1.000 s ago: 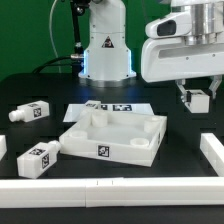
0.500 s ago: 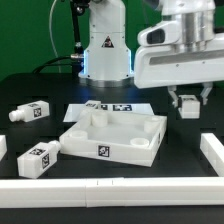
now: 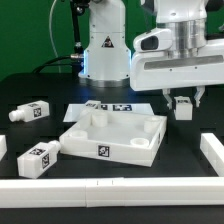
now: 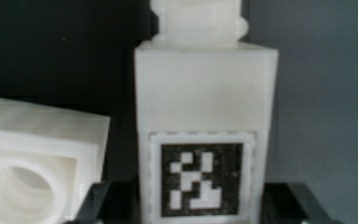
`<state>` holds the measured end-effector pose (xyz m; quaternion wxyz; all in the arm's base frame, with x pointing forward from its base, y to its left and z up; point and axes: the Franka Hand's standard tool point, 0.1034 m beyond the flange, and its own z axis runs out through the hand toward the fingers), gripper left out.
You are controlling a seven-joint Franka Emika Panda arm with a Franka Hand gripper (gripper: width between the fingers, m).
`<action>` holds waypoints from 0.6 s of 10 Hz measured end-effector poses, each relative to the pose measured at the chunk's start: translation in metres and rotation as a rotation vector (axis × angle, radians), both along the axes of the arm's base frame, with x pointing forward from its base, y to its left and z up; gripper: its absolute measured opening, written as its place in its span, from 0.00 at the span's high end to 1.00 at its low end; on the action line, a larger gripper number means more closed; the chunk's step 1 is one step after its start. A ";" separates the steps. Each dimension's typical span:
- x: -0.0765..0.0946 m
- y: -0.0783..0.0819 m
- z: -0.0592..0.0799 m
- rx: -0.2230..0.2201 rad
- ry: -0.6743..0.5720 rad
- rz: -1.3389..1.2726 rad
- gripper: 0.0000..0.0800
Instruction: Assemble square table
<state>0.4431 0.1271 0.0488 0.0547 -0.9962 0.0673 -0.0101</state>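
Note:
The robot's gripper needs to release the white leg on the black surface (image 3: 189, 119) between the slab and the side border bar.
The square table slab (image 3: 112, 136) lies in the middle, white, with a raised rim, corner sockets and a tag on its front wall. My gripper (image 3: 182, 101) is shut on a short white tagged leg (image 3: 182, 108), held just off the slab's far corner at the exterior view's right. In the wrist view the leg (image 4: 202, 100) stands between my dark fingers (image 4: 98, 200), its tag facing the camera, and a slab corner (image 4: 34, 140) with a socket is close beside it. Two more legs (image 3: 30, 111) (image 3: 38, 157) lie at the exterior view's left.
The marker board (image 3: 108, 107) lies behind the slab. White border rails run along the front (image 3: 110, 190) and the exterior view's right (image 3: 212, 150). Another white part (image 3: 2, 146) shows at the left edge. The robot base (image 3: 103, 50) stands at the back.
My gripper has carried the leg toward the exterior view's left and a little lower, closer to the slab's far right corner. The other parts have not moved.

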 end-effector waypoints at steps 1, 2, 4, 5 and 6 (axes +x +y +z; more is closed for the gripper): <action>-0.004 0.005 -0.006 -0.003 -0.008 0.015 0.64; -0.013 0.010 -0.017 -0.007 -0.002 0.026 0.64; -0.022 0.020 -0.030 -0.011 0.000 0.030 0.64; -0.025 0.024 -0.033 -0.012 0.006 0.042 0.64; -0.025 0.023 -0.033 -0.013 0.006 0.039 0.64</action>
